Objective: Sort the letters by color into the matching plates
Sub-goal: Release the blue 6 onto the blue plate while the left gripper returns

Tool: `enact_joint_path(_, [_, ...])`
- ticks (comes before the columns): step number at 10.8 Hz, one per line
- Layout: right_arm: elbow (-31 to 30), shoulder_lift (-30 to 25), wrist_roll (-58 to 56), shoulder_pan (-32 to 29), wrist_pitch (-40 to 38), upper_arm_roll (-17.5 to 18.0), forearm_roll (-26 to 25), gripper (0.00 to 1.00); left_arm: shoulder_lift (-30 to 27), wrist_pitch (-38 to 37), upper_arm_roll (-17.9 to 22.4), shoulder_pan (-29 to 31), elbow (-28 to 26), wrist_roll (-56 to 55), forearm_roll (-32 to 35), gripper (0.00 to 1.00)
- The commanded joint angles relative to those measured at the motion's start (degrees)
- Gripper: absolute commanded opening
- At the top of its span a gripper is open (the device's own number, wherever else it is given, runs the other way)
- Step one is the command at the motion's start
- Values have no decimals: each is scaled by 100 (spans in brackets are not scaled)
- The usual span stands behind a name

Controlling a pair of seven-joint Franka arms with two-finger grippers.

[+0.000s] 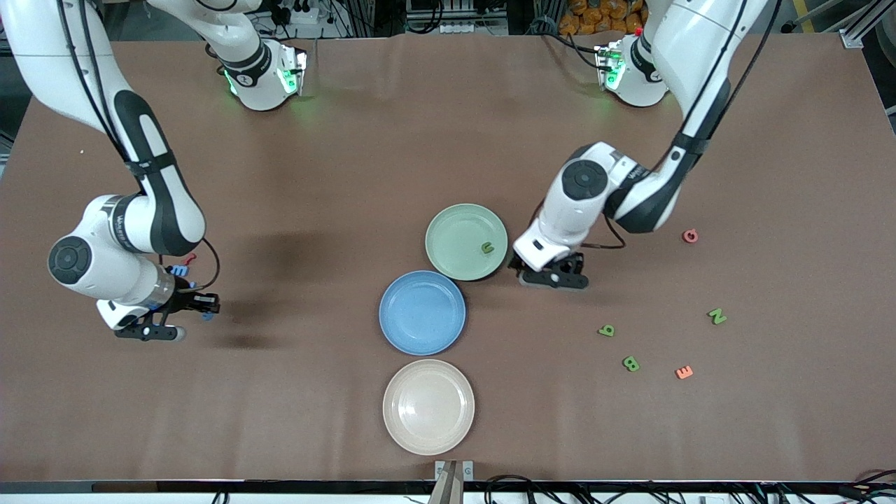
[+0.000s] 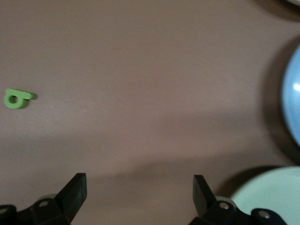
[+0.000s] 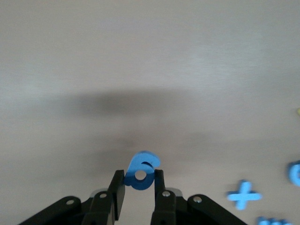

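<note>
My right gripper will release the blue digit 6 on the blue plate, just off its middle point(image 1: 409, 314) toward the blue pieces.
My right gripper point(image 1: 208, 308) is shut on a blue digit 6 point(image 3: 142, 169) and holds it just above the table at the right arm's end; the digit shows between the fingers in the right wrist view point(image 3: 139, 180). My left gripper point(image 1: 553, 278) is open and empty, low over the table beside the mint green plate point(image 1: 451, 227), which holds one green letter point(image 1: 487, 246). The blue plate point(image 1: 422, 312) is empty. In the left wrist view the open gripper point(image 2: 139, 192) is over bare table, with a green letter point(image 2: 18, 98) ahead.
A cream plate point(image 1: 428, 407) lies nearest the front camera. Green letters point(image 1: 606, 330) point(image 1: 631, 363) point(image 1: 716, 316), a red one point(image 1: 690, 236) and an orange one point(image 1: 684, 372) lie toward the left arm's end. More blue pieces point(image 3: 243, 195) point(image 1: 180, 269) lie by the right gripper.
</note>
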Motion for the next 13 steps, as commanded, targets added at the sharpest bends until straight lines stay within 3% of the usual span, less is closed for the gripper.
enact_joint_path(1, [74, -153, 662, 633, -90, -14, 635, 12, 374, -93, 423, 136, 462, -241, 62, 100])
enact_joint_path(3, [215, -144, 1233, 1082, -90, -14, 759, 12, 488, -93, 433, 462, 463, -1029, -27, 100])
enact_joint_path(8, [803, 101, 2525, 2286, -38, -23, 768, 12, 630, -84, 618, 516, 594, -4087, 35, 100])
enact_joint_path(13, [2033, 979, 3520, 3060, -11, -23, 751, 12, 805, -75, 732, 1043, 867, -5372, -9, 100])
